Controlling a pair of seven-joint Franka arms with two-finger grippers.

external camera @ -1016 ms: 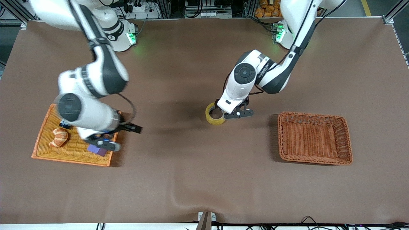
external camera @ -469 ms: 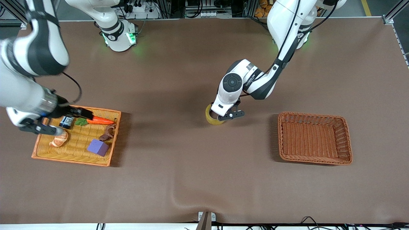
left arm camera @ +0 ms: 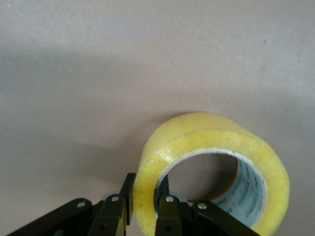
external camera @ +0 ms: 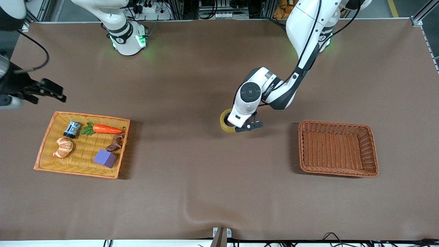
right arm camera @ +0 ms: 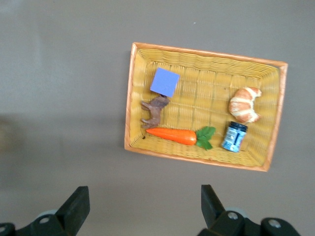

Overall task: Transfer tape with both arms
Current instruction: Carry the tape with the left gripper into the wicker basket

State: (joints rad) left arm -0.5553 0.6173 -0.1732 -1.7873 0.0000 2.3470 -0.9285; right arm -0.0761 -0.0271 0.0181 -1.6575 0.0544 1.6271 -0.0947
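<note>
Next, I let go of the tape with my left gripper near the middle of the brown wicker basket's bottom [external camera: 332, 148].
The tape [external camera: 224, 124], a translucent yellowish roll with a grey-white core, is at the middle of the table. My left gripper [external camera: 235, 127] is shut on its wall. In the left wrist view one finger [left arm camera: 123, 199] is outside the tape [left arm camera: 211, 147] and one is inside the ring, with the left gripper [left arm camera: 145, 202] pinching the wall between them. I cannot tell whether the roll still touches the table. My right gripper [external camera: 41, 94] is open and empty, high over the table's edge at the right arm's end, beside the tray. Its open jaws show in the right wrist view [right arm camera: 142, 206].
An orange wicker tray [external camera: 44, 164] at the right arm's end holds a croissant [external camera: 63, 147], a carrot [external camera: 107, 129], a blue can [external camera: 71, 129], a purple cube [external camera: 105, 158] and a brown figure [external camera: 116, 143]. A brown wicker basket [external camera: 337, 172] stands at the left arm's end.
My right arm has swung off the tray toward the table's edge, uncovering the tray. My left gripper has shifted slightly toward the right arm's end, and the tape has hardly moved.
</note>
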